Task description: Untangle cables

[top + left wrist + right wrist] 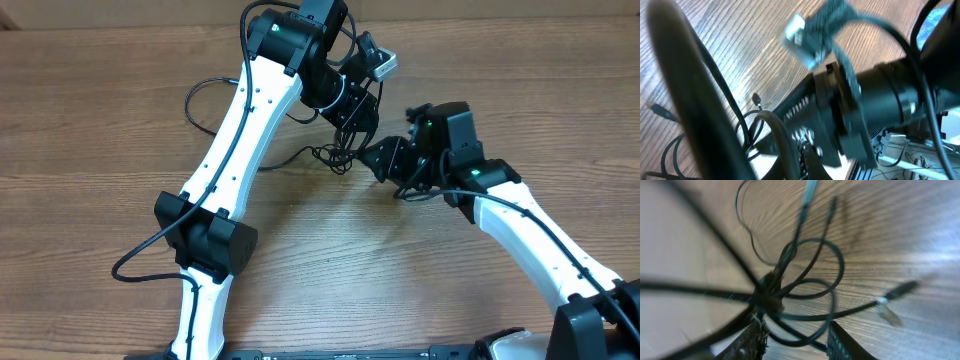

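Observation:
Next, I open my right gripper, back it off and take a strand of cable (771, 299) next to the knot, since the loose loop lies across that gripper's fingers and the knot sits off-centre.
The cables (338, 155) are thin black cords knotted together at the table's middle, between my two grippers. My left gripper (347, 128) points down from above and seems shut on the top of the knot, with strands hanging under it. The right wrist view is blurred, showing cable loops (756, 107) and a plug (660, 111) on the wood. My right gripper (378, 158) faces the knot from the right. Its fingers (797, 342) are open, with loops of the cables (810, 287) between them; the knot (765, 299) sits just ahead. A silvery plug end (888, 299) sticks out right.
One cable strand runs left under the left arm and makes a loop (195, 100) on the wooden table (90, 130). The right arm's black wrist (890, 95) fills the right of the left wrist view. The two arms are close together.

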Tool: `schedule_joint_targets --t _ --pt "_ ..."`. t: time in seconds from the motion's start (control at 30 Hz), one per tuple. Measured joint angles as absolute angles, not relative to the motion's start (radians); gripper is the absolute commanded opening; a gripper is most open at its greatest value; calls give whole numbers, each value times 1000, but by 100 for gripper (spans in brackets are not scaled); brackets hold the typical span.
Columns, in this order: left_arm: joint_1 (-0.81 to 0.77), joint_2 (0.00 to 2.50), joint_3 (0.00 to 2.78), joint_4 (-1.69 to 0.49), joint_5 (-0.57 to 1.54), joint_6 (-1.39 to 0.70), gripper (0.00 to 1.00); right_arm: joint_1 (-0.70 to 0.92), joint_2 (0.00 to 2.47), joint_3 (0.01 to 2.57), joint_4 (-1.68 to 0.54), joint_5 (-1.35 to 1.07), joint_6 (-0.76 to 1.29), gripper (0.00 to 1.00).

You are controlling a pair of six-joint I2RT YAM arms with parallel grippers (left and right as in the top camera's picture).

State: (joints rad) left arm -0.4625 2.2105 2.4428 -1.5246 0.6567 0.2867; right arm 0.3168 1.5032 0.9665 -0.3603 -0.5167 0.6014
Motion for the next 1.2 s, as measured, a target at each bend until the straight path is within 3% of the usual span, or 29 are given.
schedule_joint_targets --t 0.07,0.23,0.33,0.43,0.6,0.77,0.9,1.2 --pt "-463 2210 2443 -1520 656 287 4 334 1503 966 -371 -516 484 49" --pt "-463 2210 2443 -1519 656 287 4 363 1503 966 -374 -515 245 51" --pt "-462 2210 2443 -1520 653 287 4 360 1503 966 -355 -481 175 38" --pt "-463 2210 2443 -1519 653 287 4 361 1503 966 -347 -404 142 38" --pt "-463 2210 2443 -1520 653 287 4 361 1503 966 -332 -251 224 32" --pt "-463 2210 2443 -1520 653 287 4 362 1503 966 -313 -202 284 38" --pt "-457 2210 2443 -1520 653 287 4 361 1503 966 -290 -228 317 5" --pt "-416 2210 2443 -1558 651 287 4 362 1503 966 -282 -145 561 4"
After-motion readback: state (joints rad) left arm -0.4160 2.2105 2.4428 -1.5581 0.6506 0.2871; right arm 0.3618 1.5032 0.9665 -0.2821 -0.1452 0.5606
